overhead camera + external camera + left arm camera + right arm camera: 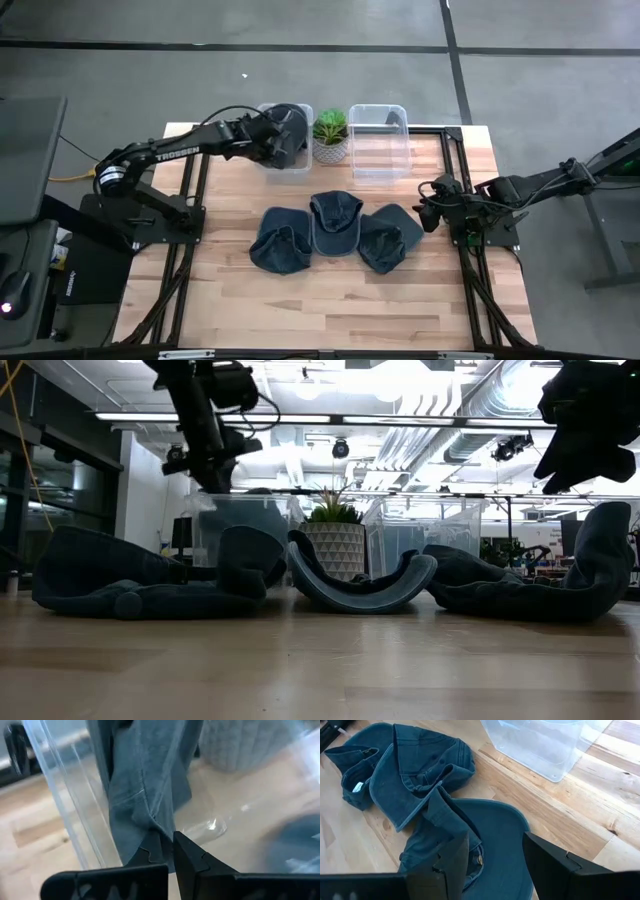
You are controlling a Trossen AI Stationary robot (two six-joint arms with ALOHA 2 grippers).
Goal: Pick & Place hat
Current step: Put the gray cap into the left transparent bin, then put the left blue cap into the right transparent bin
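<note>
The gray cap is down inside the clear bin (149, 802), beside the potted plant. My left gripper will leave it there and next open by the left blue cap on the table.
My left gripper (266, 150) hangs over the left clear bin (300, 165) at the table's far side, shut above a gray hat (145, 780) that is down inside the bin. Three blue hats lie crumpled side by side on the table: left (280, 243), middle (335, 222) and right (392, 238). My right gripper (492, 865) is open. It hovers above the right hat (490, 835), near the table's right edge (432, 208), and touches nothing. My left gripper holds nothing between its two shut fingers, pointing down from above. The gray hat is slack below the fingers, beside the bin's clear wall (65, 800). Whether its lower end rests on the bin floor is not visible.
A potted plant (330, 135) stands between the left bin and a second clear bin (380, 140) at the far edge. Bare wood lies near of the hats. Black frame rails (465, 250) run along both sides of the table.
</note>
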